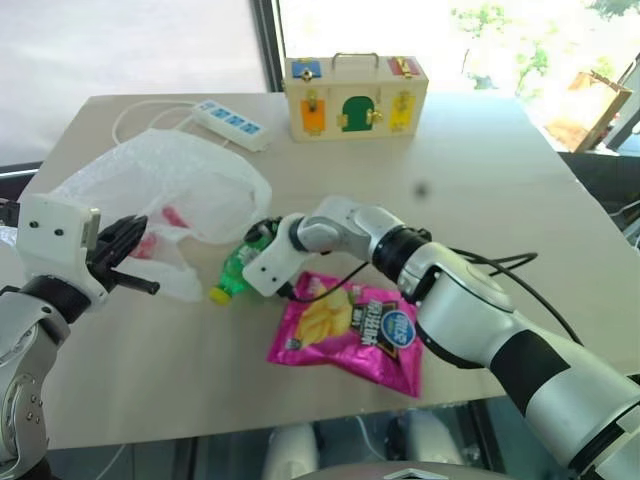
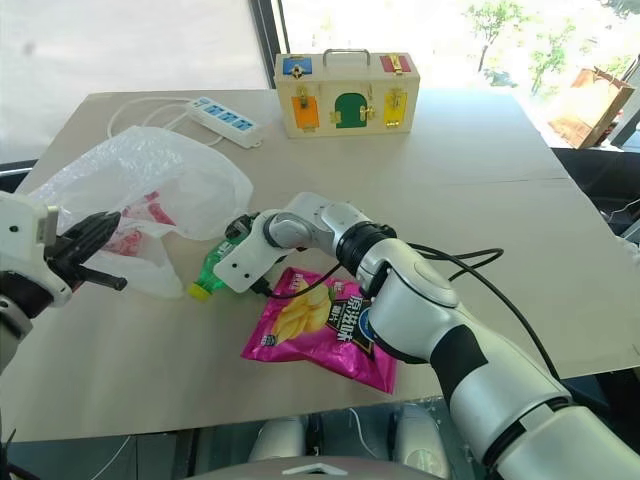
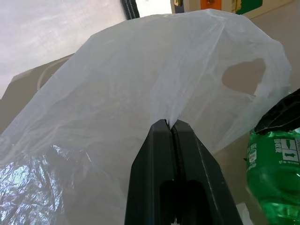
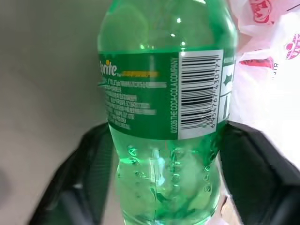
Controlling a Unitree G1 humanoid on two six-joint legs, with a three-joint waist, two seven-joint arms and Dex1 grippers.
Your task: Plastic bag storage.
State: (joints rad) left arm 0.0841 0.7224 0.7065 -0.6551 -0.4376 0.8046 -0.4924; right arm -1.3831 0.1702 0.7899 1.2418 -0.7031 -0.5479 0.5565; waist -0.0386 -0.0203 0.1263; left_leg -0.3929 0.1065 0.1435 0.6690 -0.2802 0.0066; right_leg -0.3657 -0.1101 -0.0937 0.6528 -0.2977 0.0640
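Observation:
I need to put the green soda bottle in the plastic bag (image 1: 327, 212) between the wooden box and chips packet, using my right gripper.
The plastic bag (image 1: 170, 180), thin, white and crinkly with faint red print, lies puffed up on the left side of the table (image 1: 480, 180). My left gripper (image 3: 171, 125) is shut on a pinched fold of the bag's film, near a cut-out handle loop (image 3: 243, 77). A green soda bottle (image 4: 164, 93) with a yellow cap lies on its side just right of the bag. My right gripper (image 1: 262, 240) reaches in from the right, and its two fingers (image 4: 93, 154) press against both sides of the bottle.
A glossy pink chips packet (image 1: 350, 325) lies flat at the table's front, under my right forearm. A wooden box with coloured doors (image 1: 355, 95) stands at the back. A white power strip (image 1: 230, 123) with its cable lies at the back left.

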